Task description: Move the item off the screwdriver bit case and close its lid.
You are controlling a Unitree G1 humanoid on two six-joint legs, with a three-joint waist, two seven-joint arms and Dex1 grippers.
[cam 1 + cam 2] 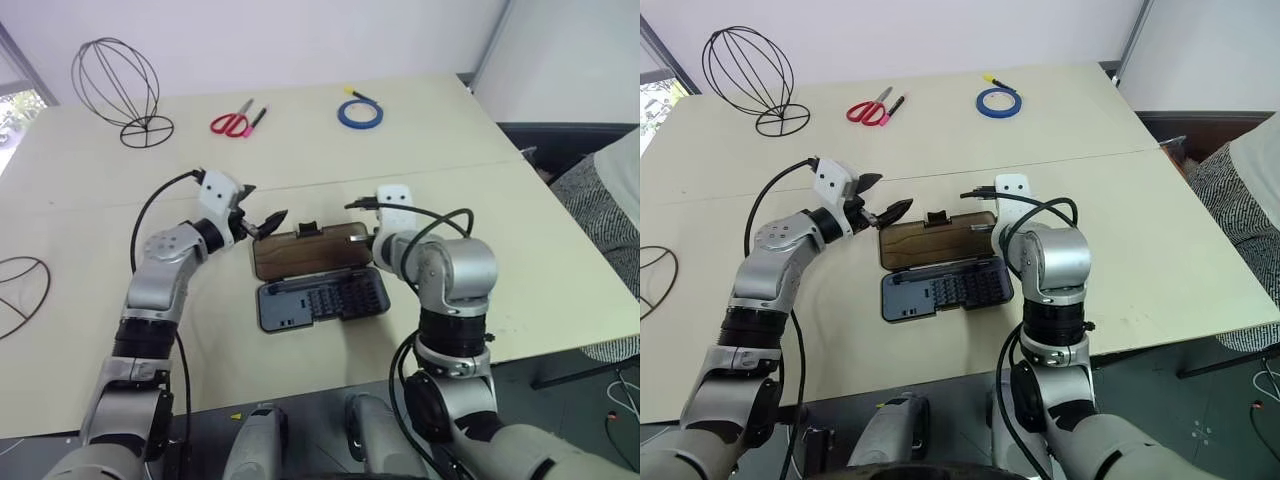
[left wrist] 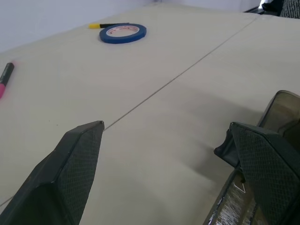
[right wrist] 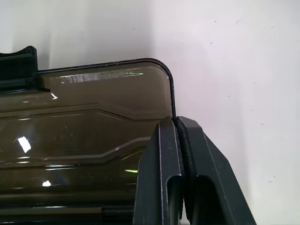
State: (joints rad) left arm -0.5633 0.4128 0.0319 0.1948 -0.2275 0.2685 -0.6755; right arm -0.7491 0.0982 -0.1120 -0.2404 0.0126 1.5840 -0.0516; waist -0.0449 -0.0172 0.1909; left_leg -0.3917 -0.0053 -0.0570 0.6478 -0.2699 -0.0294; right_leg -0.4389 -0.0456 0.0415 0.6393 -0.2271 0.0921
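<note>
The screwdriver bit case's tray has a flat end [image 1: 275,303] away from the bits. I shut my left gripper next and move its closed fingers over that end.
The item [image 1: 117,90], a tall dark wire cage on a ring base, stands at the table's far left, well away from the screwdriver bit case [image 1: 322,302]. The case lies open in the middle, its bits showing in the tray. Its smoky-brown lid [image 1: 310,250] is folded back behind the tray, latch tab [image 1: 308,229] at the far edge. My left gripper [image 1: 262,207] hangs open just left of the lid's far-left corner, holding nothing. My right gripper [image 3: 176,123] is shut, its fingertips against the lid's right edge near the far corner.
Red-handled scissors [image 1: 232,122] and a pink-and-black pen [image 1: 257,118] lie at the back. A blue tape roll [image 1: 360,112] lies to their right. Another wire shape [image 1: 20,290] pokes in at the left table edge. Grey patterned cloth [image 1: 605,205] shows past the right edge.
</note>
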